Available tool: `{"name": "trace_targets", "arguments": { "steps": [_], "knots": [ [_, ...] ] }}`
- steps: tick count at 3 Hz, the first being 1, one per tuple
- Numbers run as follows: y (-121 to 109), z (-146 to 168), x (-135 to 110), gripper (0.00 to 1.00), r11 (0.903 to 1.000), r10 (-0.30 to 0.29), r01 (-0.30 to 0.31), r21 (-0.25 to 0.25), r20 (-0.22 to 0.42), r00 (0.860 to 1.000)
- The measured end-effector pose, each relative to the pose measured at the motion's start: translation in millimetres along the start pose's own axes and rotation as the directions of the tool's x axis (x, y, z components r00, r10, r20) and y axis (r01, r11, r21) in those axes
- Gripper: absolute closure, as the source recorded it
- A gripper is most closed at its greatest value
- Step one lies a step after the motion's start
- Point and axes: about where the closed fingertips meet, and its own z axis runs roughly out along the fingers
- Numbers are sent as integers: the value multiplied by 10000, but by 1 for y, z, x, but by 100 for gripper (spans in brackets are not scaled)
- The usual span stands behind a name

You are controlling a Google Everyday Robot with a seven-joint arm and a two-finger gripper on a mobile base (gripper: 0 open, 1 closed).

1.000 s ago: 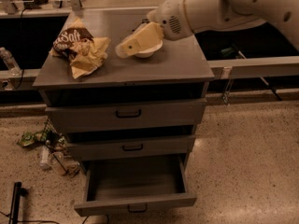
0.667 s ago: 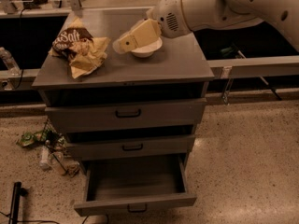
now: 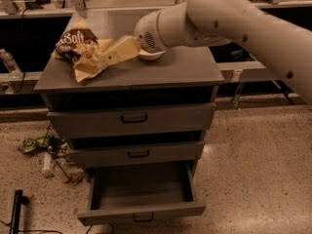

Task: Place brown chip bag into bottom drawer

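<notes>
Next, my gripper closes on the crumpled tan end (image 3: 92,59) of the brown chip bag, so the dark brown part is left sticking out past my fingers.
The brown chip bag (image 3: 79,47) lies crumpled at the left end of the grey cabinet top (image 3: 175,69), with its white "Salt" lettering facing up. My gripper (image 3: 103,58), tan, on a white arm coming in from the upper right, is low over the cabinet top at the bag's right edge and seems to touch it. The bottom drawer (image 3: 141,212) is pulled open and empty inside.
A white bowl (image 3: 152,55) sits just behind my wrist, mostly hidden. The top drawer (image 3: 134,118) and middle drawer (image 3: 139,154) are shut. Green wrappers (image 3: 30,144) and a bottle (image 3: 47,163) lie on the floor to the left. A black pole (image 3: 17,209) stands at the lower left.
My gripper has moved left across the cabinet top, from over the white bowl to the right edge of the chip bag. The bag and drawers have not moved.
</notes>
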Motion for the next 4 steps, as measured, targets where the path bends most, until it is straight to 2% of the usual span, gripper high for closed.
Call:
{"name": "trace_targets", "arguments": {
  "steps": [1, 2, 4],
  "knots": [
    [-23, 36, -2, 0, 9972, -234, 222, 720, 156, 9996],
    [-46, 79, -15, 0, 9946, -589, 576, 866, 131, 9982],
    [-64, 146, -16, 0, 9952, -903, 903, 371, -15, 9959]
  ]
}}
